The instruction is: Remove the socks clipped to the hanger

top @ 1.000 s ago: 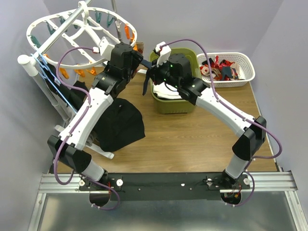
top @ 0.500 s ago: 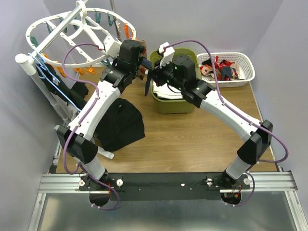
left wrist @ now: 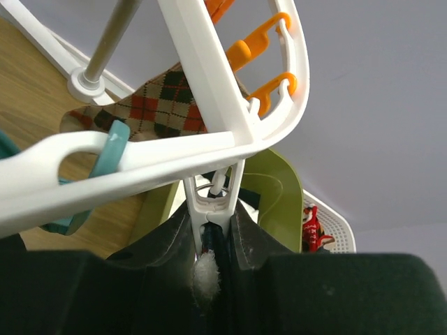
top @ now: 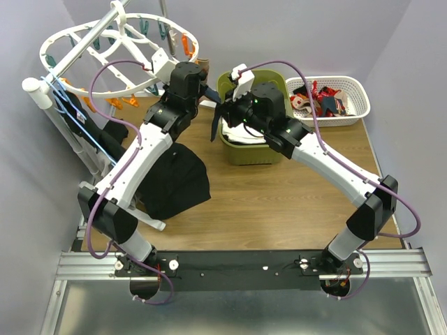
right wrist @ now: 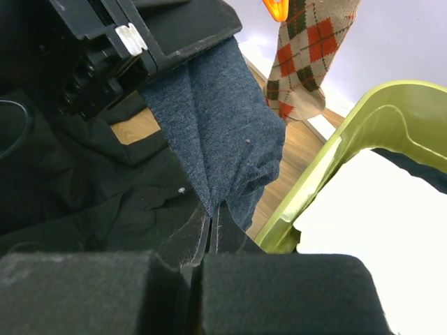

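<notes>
My left fingers pinch the dark sock's top with the white clip, so they should open and retake the clip (left wrist: pixel 211 202), freeing the sock.
The white oval hanger (top: pixel 105 52) hangs at the back left, with teal and orange clips. My left gripper (top: pixel 207 91) is at its right rim. In the left wrist view it (left wrist: pixel 213 227) is shut on a white clip (left wrist: pixel 213 202) under the hanger frame (left wrist: pixel 202 84). That clip holds a dark sock. My right gripper (top: pixel 223 112) is shut on the lower part of this dark blue-grey sock (right wrist: pixel 220 125), its jaws (right wrist: pixel 213 222) pinching the fabric. A beige argyle sock (right wrist: pixel 307 56) hangs from an orange clip just behind and also shows in the left wrist view (left wrist: pixel 157 105).
A green bin (top: pixel 269 157) with white cloth stands right under my right gripper. A white mesh basket (top: pixel 357 105) at the back right holds several socks. A large black garment (top: pixel 174 178) lies at the left by the white stand (top: pixel 66 132).
Both grippers have shifted a little right and toward the back while keeping their holds. The hanger has swung slightly with them.
</notes>
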Motion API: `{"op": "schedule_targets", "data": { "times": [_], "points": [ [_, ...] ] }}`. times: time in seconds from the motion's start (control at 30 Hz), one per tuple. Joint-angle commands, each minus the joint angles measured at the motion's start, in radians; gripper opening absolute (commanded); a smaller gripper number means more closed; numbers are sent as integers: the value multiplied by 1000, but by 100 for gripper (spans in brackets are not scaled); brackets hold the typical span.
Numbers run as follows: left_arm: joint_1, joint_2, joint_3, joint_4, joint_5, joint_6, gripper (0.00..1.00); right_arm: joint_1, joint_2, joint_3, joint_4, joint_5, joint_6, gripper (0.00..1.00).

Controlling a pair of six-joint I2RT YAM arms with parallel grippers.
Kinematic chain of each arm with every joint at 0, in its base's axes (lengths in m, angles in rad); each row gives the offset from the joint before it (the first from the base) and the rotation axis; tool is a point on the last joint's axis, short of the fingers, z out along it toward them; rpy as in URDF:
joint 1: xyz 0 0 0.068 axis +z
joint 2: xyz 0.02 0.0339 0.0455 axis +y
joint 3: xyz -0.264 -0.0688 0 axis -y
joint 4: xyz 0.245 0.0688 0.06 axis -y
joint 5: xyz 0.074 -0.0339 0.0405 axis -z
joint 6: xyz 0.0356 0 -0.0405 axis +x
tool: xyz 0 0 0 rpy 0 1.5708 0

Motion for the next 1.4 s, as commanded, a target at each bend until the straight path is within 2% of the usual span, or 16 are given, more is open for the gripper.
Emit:
{"op": "schedule_targets", "data": {
  "times": [0.0,0.03,0.13,0.2,0.23,0.27,0.4,0.6,0.77,0.87,1.07,1.2,1.3,1.37],
  "points": [
    [32,-44,-15,68,50,0,5,7,-50,-23,-3,13,17,1],
    [47,-51,-39,73,82,-15,31,7,-53,-25,-2,10,21,1],
    [68,-94,-104,125,140,-63,55,8,-61,-26,-2,10,21,1],
    [85,-120,-124,142,156,-92,56,8,-61,-22,-11,10,17,1],
    [90,-128,-139,149,168,-93,62,8,-61,-20,-13,10,18,1],
    [97,-136,-145,165,171,-93,64,10,-61,-18,-14,10,18,1],
    [117,-147,-145,165,188,-93,64,12,-67,-25,-14,10,18,1],
    [128,-148,-155,169,193,-94,52,15,-82,-32,-11,-14,17,1],
    [128,-147,-155,174,179,-78,23,16,-93,-37,-13,-14,17,1],
    [130,-142,-152,180,189,-72,0,18,-99,-38,-11,-16,17,1],
    [128,-131,-152,189,229,-49,0,18,-97,-61,-8,73,6,1],
    [128,-142,-164,201,271,3,0,12,-53,-17,-55,234,-41,1],
    [128,-168,-214,281,375,142,0,-43,2,58,-107,256,-28,1],
    [128,-186,-260,315,423,176,0,-154,13,81,-117,196,12,1]
  ]
}}
